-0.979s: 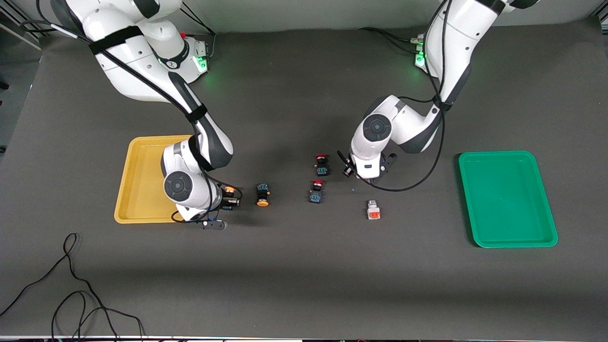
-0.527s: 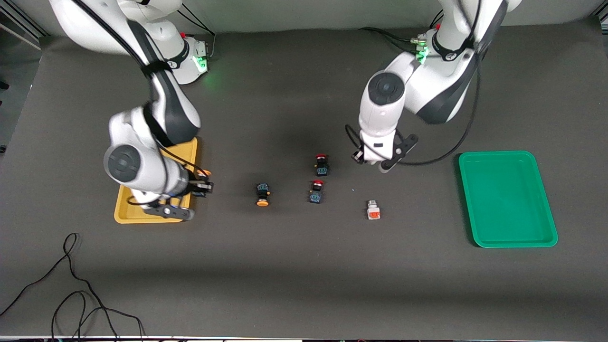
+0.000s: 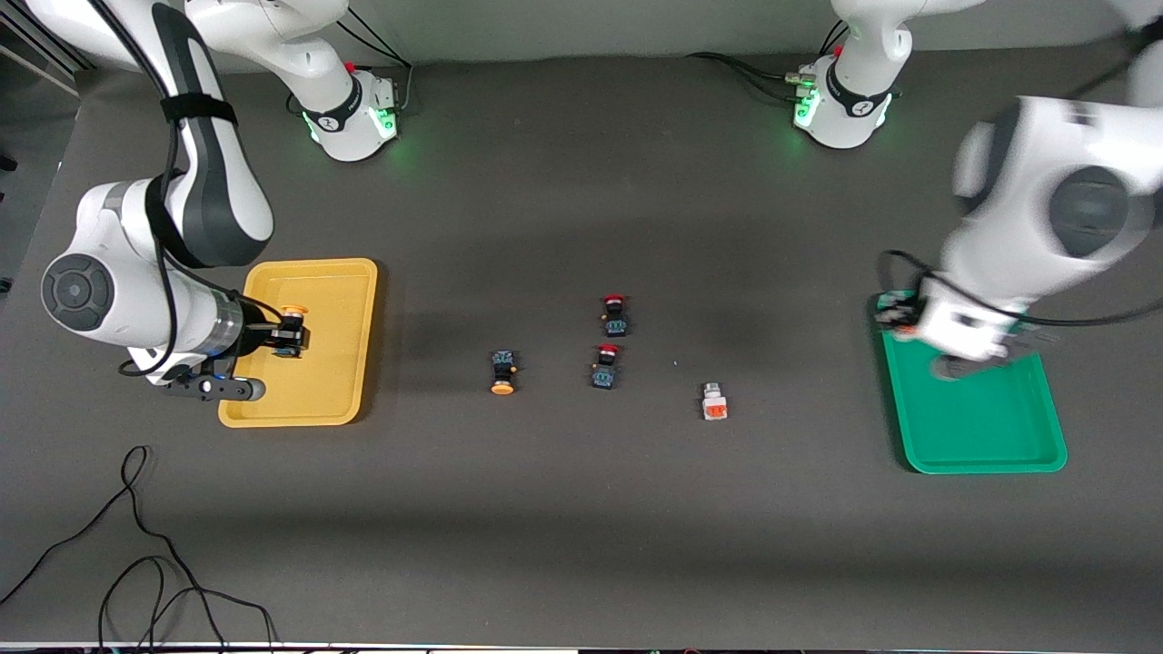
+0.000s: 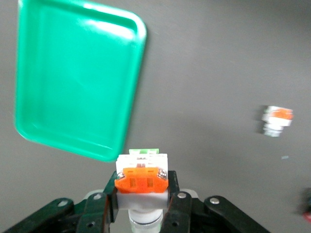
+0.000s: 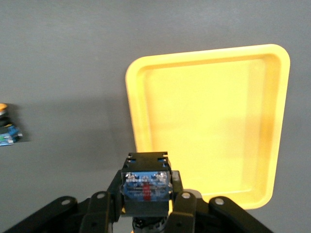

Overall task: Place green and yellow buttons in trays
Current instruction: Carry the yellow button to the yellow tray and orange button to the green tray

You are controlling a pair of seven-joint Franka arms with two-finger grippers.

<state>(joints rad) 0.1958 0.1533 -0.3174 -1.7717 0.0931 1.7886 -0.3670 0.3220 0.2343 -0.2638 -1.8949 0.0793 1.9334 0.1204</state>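
The white-grey button in my left gripper, now at the green tray's edge, will be let go inside the green tray (image 3: 933, 389) (image 4: 101, 90), near the side that faces the loose white-grey button.
My right gripper (image 3: 289, 338) is shut on a dark-bodied button with an orange-yellow cap (image 3: 291, 313) and hangs over the yellow tray (image 3: 336, 372). The right wrist view shows that button (image 5: 146, 187) clamped between the jaws above the tray's rim (image 5: 138, 145). My left gripper (image 4: 142, 194) is shut on a white-grey button with an orange block (image 4: 142, 177). In the front view the left gripper (image 3: 901, 316) is over the green tray (image 3: 990, 427), at its edge. A second yellow-capped button (image 3: 501, 371) and a second white-grey button (image 3: 714, 401) lie on the table between the trays.
Two dark buttons with red caps (image 3: 615, 314) (image 3: 606, 365) lie mid-table, between the loose yellow-capped one and the white-grey one. A black cable (image 3: 136, 545) loops near the front edge at the right arm's end.
The right gripper has carried its yellow-capped button from beside the yellow tray to over it. The left arm has swung from near the red-capped buttons to over the green tray.
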